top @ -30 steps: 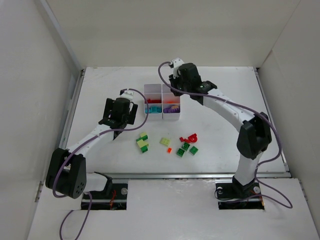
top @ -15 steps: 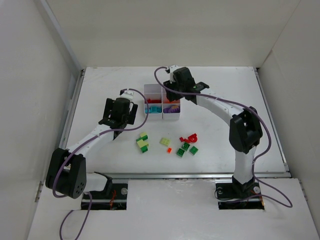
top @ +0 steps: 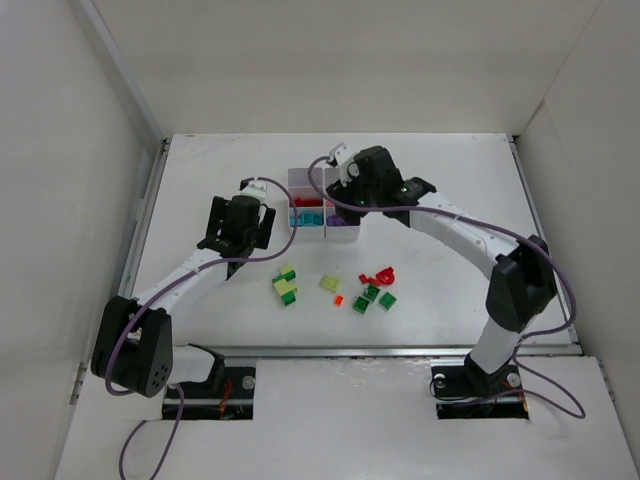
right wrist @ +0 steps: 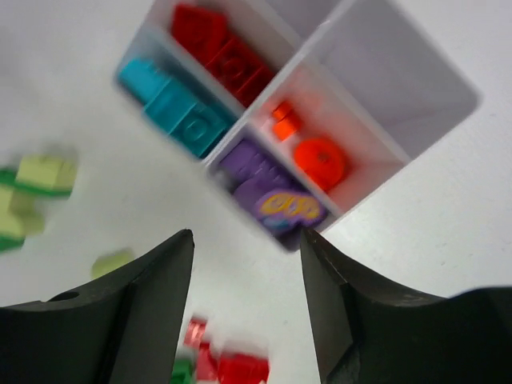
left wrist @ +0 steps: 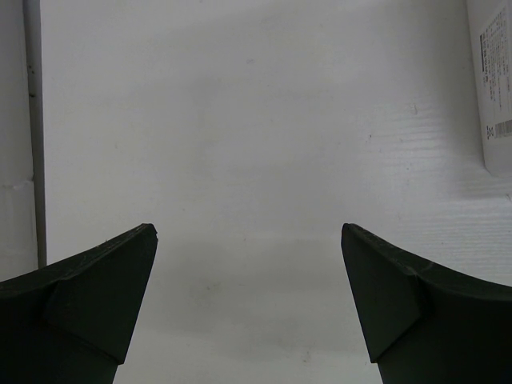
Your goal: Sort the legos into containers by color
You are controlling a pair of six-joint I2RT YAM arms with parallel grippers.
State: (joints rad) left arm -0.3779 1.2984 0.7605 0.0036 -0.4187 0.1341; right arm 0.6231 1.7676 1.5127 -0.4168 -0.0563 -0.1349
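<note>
The tiny orange piece (top: 339,300) is between the yellow-green brick and the green bricks. My right gripper needs to go to it next and close on its sides.
The white containers box (top: 298,180) stands mid-table. In the right wrist view its compartments (right wrist: 400,64) hold red legos (right wrist: 212,44), teal ones (right wrist: 172,100), orange ones (right wrist: 308,148) and purple ones (right wrist: 272,188). My right gripper (top: 345,195) hovers above the box's near side, open (right wrist: 246,240), with nothing between its fingers. Loose legos lie nearer the arms: a green and yellow-green clump (top: 286,285), a yellow-green brick (top: 329,283), a tiny orange piece (top: 339,299), red pieces (top: 380,274) and green bricks (top: 372,297). My left gripper (top: 238,228) is open (left wrist: 248,232) over bare table, left of the box.
White walls close in the table on the left, back and right. A metal rail (top: 150,215) runs along the left edge. The box's labelled side (left wrist: 496,80) shows at the right edge of the left wrist view.
My right gripper's jaws have widened above the box and its wrist has shifted a little toward the near side. The left arm has stayed put.
</note>
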